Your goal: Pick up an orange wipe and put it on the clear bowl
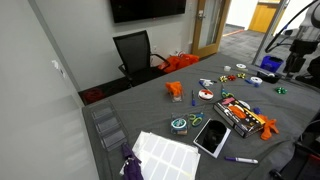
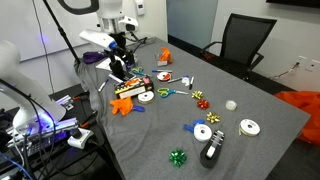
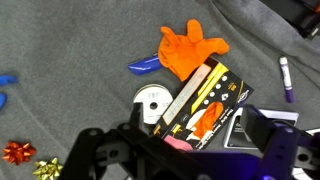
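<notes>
I should move my gripper next to the orange wipe's crumpled middle (image 1: 269, 125) (image 3: 195, 49), beside the black box, and close it there.
An orange wipe (image 3: 190, 50) lies crumpled on the grey table cloth beside a black box (image 3: 205, 100). It also shows in both exterior views (image 2: 122, 105) (image 1: 268, 125). A second orange object (image 1: 175, 88) lies farther off, also seen in an exterior view (image 2: 165, 57). My gripper (image 3: 185, 150) is open and empty, hovering above the black box, a little short of the crumpled wipe. It shows in an exterior view (image 2: 118, 68). I cannot make out a clear bowl for certain. Clear plastic containers (image 1: 108, 128) stand at the table's edge.
A white tape roll (image 3: 152, 103), a blue piece (image 3: 143, 67) and a purple marker (image 3: 288, 78) lie around the box. Gift bows (image 3: 17, 152) lie close by. More tape rolls (image 2: 203, 131), a green bow (image 2: 178, 157) and an office chair (image 1: 135, 52) are in view.
</notes>
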`<state>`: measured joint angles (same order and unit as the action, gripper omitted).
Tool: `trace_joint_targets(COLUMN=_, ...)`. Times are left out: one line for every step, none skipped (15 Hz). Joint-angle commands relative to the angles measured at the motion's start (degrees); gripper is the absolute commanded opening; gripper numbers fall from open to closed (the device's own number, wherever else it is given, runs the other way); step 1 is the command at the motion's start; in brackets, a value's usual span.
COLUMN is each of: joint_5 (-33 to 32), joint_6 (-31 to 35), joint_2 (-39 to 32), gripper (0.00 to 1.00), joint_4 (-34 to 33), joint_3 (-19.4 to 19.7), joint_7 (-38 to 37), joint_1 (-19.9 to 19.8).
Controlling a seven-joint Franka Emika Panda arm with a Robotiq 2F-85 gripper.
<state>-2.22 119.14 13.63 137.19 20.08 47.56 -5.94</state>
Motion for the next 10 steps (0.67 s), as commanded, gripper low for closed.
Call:
trace_joint_targets(joint_5=0.39, joint_6=-0.06, joint_2=-0.12, gripper=1.00, joint_4=-0.11, joint_3=-1.58, joint_7=0.22, joint_1=-1.46)
trace_joint_targets(joint_5=0.39, joint_6=-0.07, joint_2=-0.11, gripper=1.00, joint_4=-0.22, joint_3=-1.65, joint_7=0.19, joint_1=-1.44)
trace_joint_targets(joint_5=0.39, joint_6=-0.07, joint_2=-0.11, gripper=1.00, joint_4=-0.29, joint_3=-1.69, joint_7=0.19, joint_1=-1.43)
trace_joint_targets(joint_5=0.39, joint_6=-0.07, joint_2=-0.11, gripper=1.00, joint_4=-0.32, joint_3=-1.69, joint_7=0.19, joint_1=-1.43)
trace_joint_targets(joint_5=0.39, joint_6=-0.07, joint_2=-0.11, gripper=1.00, joint_4=-0.32, joint_3=-1.69, joint_7=0.19, joint_1=-1.43)
trace_joint_targets(joint_5=0.39, joint_6=-0.07, joint_2=-0.11, gripper=1.00, joint_4=-0.32, joint_3=-1.69, joint_7=0.19, joint_1=-1.43)
trace_joint_targets(joint_5=1.41, joint_6=-0.96, joint_2=-0.41, gripper=1.00, joint_4=0.23, joint_3=-0.58, joint_7=4.16, joint_1=-1.37)
trace_joint_targets(joint_5=3.24, joint_6=2.22, joint_2=-0.97, gripper=1.00, joint_4=2.18, joint_3=0.93, joint_7=8.77, joint_1=-1.40)
trace_joint_targets(joint_5=4.00, joint_6=3.91, joint_2=-1.66, gripper=1.00, joint_4=3.25, joint_3=1.61, joint_7=11.43, joint_1=-1.66)
trace_joint_targets(joint_5=5.01, joint_6=4.57, joint_2=-2.74, gripper=1.00, joint_4=4.14, joint_3=2.50, joint_7=14.81, joint_1=-1.99)
